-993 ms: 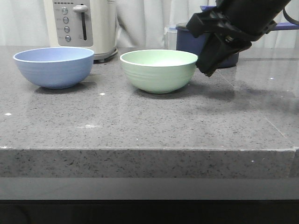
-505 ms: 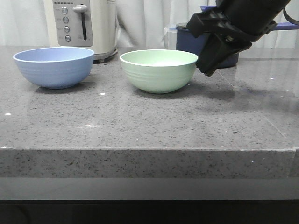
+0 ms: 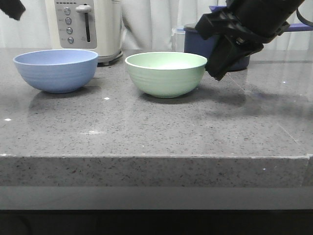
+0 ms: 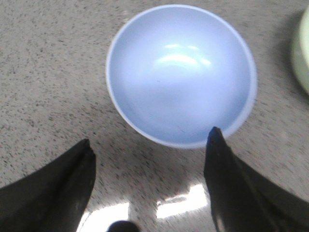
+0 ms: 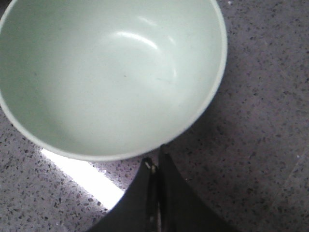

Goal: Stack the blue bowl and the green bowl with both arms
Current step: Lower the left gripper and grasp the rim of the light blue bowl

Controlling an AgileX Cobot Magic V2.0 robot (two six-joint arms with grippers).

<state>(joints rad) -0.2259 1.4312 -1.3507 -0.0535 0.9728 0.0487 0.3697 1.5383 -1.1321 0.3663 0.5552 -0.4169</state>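
My left gripper is going to close on the blue bowl's rim (image 3: 17,57) (image 4: 110,89), on the side farthest from the green bowl.
The blue bowl (image 3: 56,69) stands upright on the grey counter at the left; the left wrist view shows it from above (image 4: 181,72). My left gripper (image 4: 149,145) hovers above it, open and empty; only a black corner (image 3: 12,7) shows in the front view. The green bowl (image 3: 165,73) stands in the middle and also shows in the right wrist view (image 5: 106,72). My right gripper (image 3: 215,73) is shut and empty, its tips (image 5: 155,162) just beside the green bowl's right rim.
A white toaster (image 3: 85,27) stands behind the bowls. A dark navy lidded saucepan (image 3: 215,44) sits behind my right gripper. The grey speckled counter (image 3: 146,127) ends at a front edge near the camera.
A black corner of my left arm has come into the front view at the top left. The green bowl has not moved. The right gripper has not moved.
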